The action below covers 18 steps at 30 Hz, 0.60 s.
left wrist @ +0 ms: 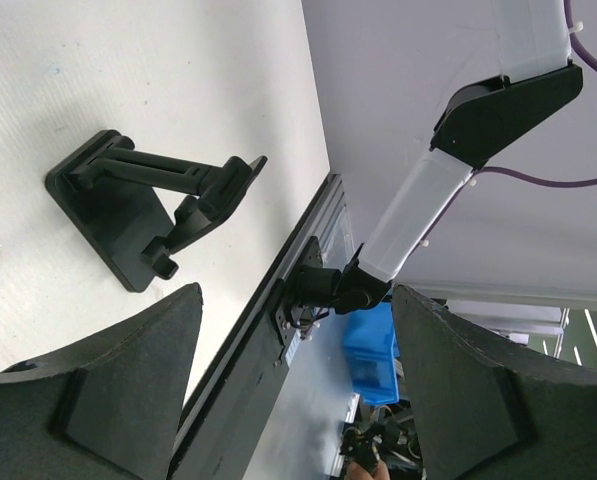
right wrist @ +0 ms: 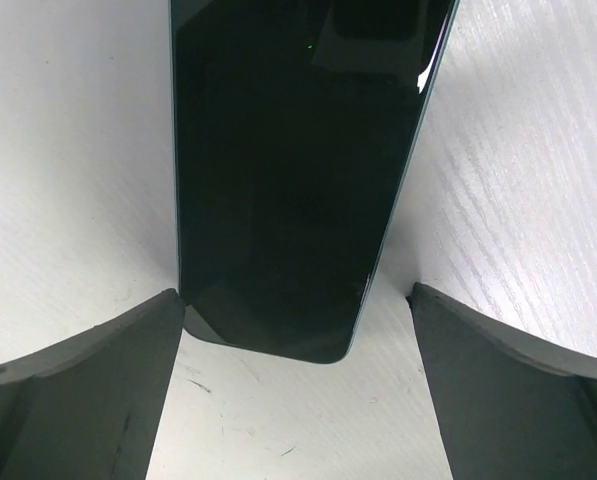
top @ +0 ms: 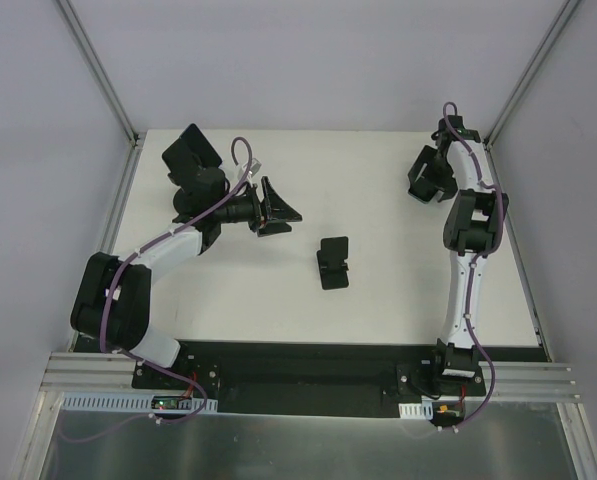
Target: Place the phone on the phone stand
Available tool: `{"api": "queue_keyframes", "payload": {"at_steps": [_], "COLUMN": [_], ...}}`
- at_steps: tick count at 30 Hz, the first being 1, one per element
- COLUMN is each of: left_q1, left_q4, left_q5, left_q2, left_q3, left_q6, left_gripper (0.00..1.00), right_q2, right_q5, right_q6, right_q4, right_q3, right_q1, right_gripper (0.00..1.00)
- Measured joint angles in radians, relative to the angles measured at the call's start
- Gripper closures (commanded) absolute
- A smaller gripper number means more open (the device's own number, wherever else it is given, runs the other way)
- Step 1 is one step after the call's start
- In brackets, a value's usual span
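Observation:
My left gripper is to move next to the phone stand and close on its upper plate, at the plate's side edge (top: 322,254) (left wrist: 188,232) nearest that gripper.
The phone (right wrist: 298,170) is a dark glass slab lying flat on the white table. My right gripper (right wrist: 296,300) is open and straddles the phone's near end, the left finger (right wrist: 88,390) close to its corner, the right finger (right wrist: 518,380) apart from it. In the top view the right gripper (top: 424,180) is at the far right of the table and hides the phone. The black phone stand (top: 332,262) stands at the table's middle and shows in the left wrist view (left wrist: 138,200). My left gripper (top: 282,212) is open and empty, left of the stand and above the table; its own view shows it the same (left wrist: 298,292).
The white table (top: 378,300) is bounded by grey walls and metal posts at the back corners. A black rail (top: 298,360) runs along the near edge. The right arm (left wrist: 428,190) and a blue bin (left wrist: 378,350) beyond the table edge show in the left wrist view.

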Motion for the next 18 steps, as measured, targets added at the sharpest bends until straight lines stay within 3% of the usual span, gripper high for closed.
{"api": "queue_keyframes", "payload": {"at_steps": [15,18], "left_q1": [0.0,0.0], "left_q4": [0.007,0.008], "left_q5": [0.0,0.001], "left_q2": [0.006,0.008], "left_q3": [0.001,0.001], "left_q6": [-0.005,-0.011], "left_gripper": [0.25,0.26], "right_q2": [0.032,0.034], "right_q5": [0.031,0.048], "right_q6": [-0.044,-0.047], "right_q4": [-0.033,-0.04], "right_q3": [0.055,0.058], "right_q1": [0.032,0.038], "right_gripper": [0.01,0.12]}}
